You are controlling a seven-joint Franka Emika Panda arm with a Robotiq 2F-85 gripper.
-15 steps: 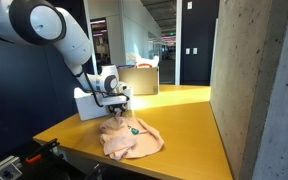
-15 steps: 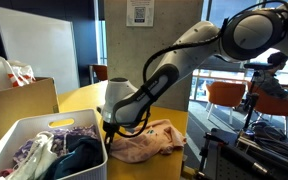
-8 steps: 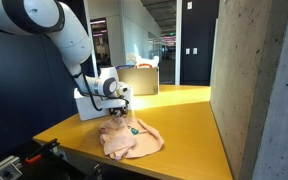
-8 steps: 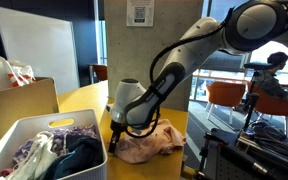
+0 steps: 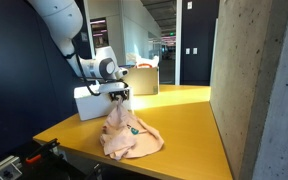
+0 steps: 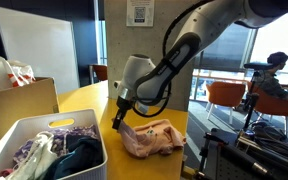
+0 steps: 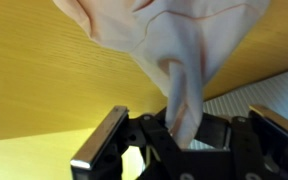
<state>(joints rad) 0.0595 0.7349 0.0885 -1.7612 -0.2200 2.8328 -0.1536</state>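
Next, my gripper lets go of the garment's raised fold on the yellow table [image 5: 105, 139] between the white basket and the front edge.
A pale pink cloth garment [image 5: 130, 136] lies crumpled on the yellow wooden table [image 5: 184, 120]. My gripper [image 5: 118, 97] is shut on a pinched-up fold of it, and that fold rises in a peak off the table while the remainder still rests on the surface. In the exterior view from the basket side, the gripper [image 6: 120, 118] hangs above the near edge of the garment [image 6: 156, 136]. The wrist view shows the pink fabric [image 7: 174, 50] drawn into a narrow strip that runs down between the two black fingers [image 7: 112, 130] of the gripper [image 7: 186, 128].
A white basket [image 6: 34, 135] full of mixed clothes stands close beside the garment, and appears as a white box [image 5: 92, 104] behind the gripper. A cardboard box [image 6: 19, 105] sits further back. A concrete wall [image 5: 254, 80] borders the table. Chairs [image 6: 229, 100] stand beyond the table's edge.
The jaws closed on a fold of the pink garment, and the arm has since risen, pulling that fold up into a peak.
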